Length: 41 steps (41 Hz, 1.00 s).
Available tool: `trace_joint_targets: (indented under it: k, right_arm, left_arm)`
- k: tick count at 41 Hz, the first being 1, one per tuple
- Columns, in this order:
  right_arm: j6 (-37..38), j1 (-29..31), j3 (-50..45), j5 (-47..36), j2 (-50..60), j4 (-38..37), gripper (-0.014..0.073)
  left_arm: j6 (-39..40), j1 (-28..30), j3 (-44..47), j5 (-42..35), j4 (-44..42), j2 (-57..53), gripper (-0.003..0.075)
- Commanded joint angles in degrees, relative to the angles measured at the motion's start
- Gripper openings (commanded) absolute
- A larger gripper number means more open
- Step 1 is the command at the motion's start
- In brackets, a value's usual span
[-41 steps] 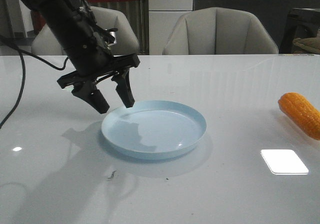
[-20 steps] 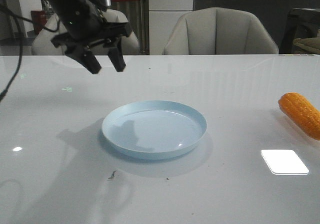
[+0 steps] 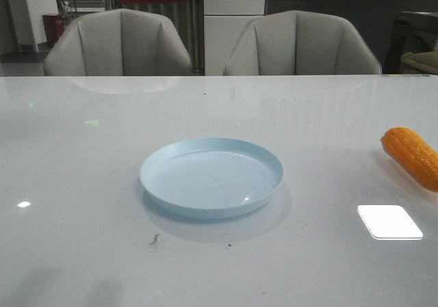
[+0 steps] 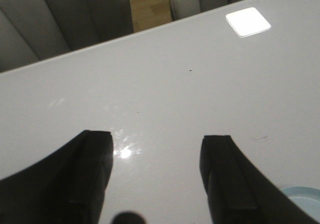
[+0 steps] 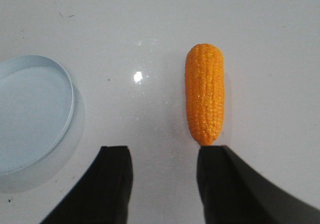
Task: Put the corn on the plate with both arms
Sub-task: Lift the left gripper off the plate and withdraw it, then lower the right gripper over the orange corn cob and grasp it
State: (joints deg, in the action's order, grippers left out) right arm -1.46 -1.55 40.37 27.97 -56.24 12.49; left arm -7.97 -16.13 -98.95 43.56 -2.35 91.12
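Next, my right gripper needs to go to the middle of the orange corn (image 3: 415,158) (image 5: 204,95) and close there, across its sides.
The pale blue plate (image 3: 211,177) sits empty at the middle of the white table. The orange corn (image 3: 413,156) lies on the table at the far right, partly cut by the frame edge. Neither arm shows in the front view. In the right wrist view my right gripper (image 5: 165,151) is open and empty, above the table, with the corn (image 5: 204,93) just beyond one fingertip and the plate (image 5: 30,114) off to the other side. In the left wrist view my left gripper (image 4: 157,136) is open and empty over bare table, with a sliver of the plate rim (image 4: 300,191) beside one finger.
Two grey chairs (image 3: 118,44) (image 3: 301,44) stand behind the table's far edge. A bright light reflection (image 3: 389,221) lies on the table at the front right. A small dark speck (image 3: 155,238) lies in front of the plate.
My left arm has lifted up and away from the plate's left rim and has left the front view. The plate and corn have not moved.
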Motion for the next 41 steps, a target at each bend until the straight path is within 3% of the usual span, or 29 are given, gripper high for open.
trace_joint_targets:
  k: [1, 11, 20, 30, 41]
  right_arm:
    - [-0.35, -0.04, 2.1, -3.22, 0.52, -0.32, 0.0426]
    - [-0.35, -0.04, 2.1, -2.82, 0.52, -0.84, 0.0426]
    - [-0.35, -0.04, 2.1, -1.32, 0.52, -2.56, 0.0426]
    - [-0.35, 0.04, 4.83, -0.02, -1.8, -6.68, 0.0426]
    - [-0.29, 0.04, 19.57, 10.01, -18.78, -6.8, 0.0426]
  left_arm:
    - [0.93, 1.66, 5.66, -5.88, -2.27, -7.49, 0.0452]
    - [5.44, 9.42, 35.12, -20.11, -2.02, -26.0, 0.0452]
    - [5.44, 12.94, 53.24, -22.93, -2.71, -40.13, 0.0388]
    - [5.44, 14.26, 58.7, -20.59, -2.87, -47.66, 0.0325]
    - [5.44, 14.26, 58.7, -19.08, -3.5, -47.52, 0.0332]
